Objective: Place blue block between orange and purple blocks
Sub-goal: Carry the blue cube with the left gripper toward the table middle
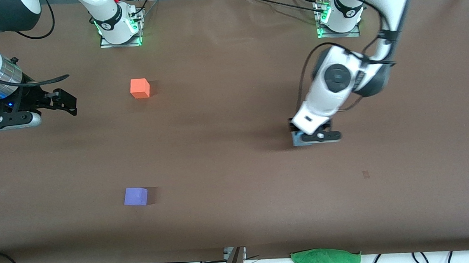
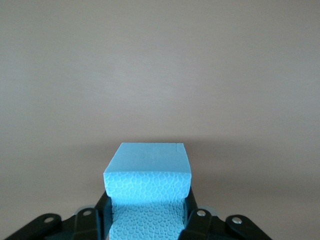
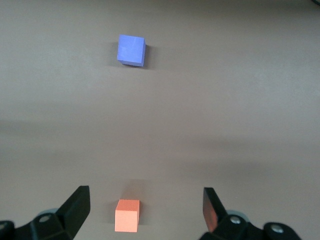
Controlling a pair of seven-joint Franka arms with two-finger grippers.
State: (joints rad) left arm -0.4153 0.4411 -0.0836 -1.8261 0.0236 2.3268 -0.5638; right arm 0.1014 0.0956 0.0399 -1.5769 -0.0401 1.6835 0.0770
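My left gripper needs to let go of the blue block on the mat's middle (image 1: 236,134), where it will sit short of the orange and purple blocks. The blue block is still high above the table surface and not yet at the middle, so it's too early to let go.
The blue block (image 1: 300,139) is pinched in my left gripper (image 1: 311,137), high above the table surface toward the left arm's end; the left wrist view shows the block (image 2: 148,172) squeezed between the fingers of that gripper (image 2: 147,212). The orange block (image 1: 140,88) sits nearer the robots' bases. The purple block (image 1: 136,196) lies nearer the front camera, roughly in line with it. My right gripper (image 1: 67,102) is open and empty, up in the air at the right arm's end, where the arm waits. Its wrist view shows the gripper (image 3: 145,196), the orange block (image 3: 127,215) and the purple block (image 3: 131,50).
A brown mat (image 1: 239,197) covers the table. A green cloth (image 1: 326,260) lies off the mat's edge nearest the front camera. Cables run along that edge and by the arm bases.
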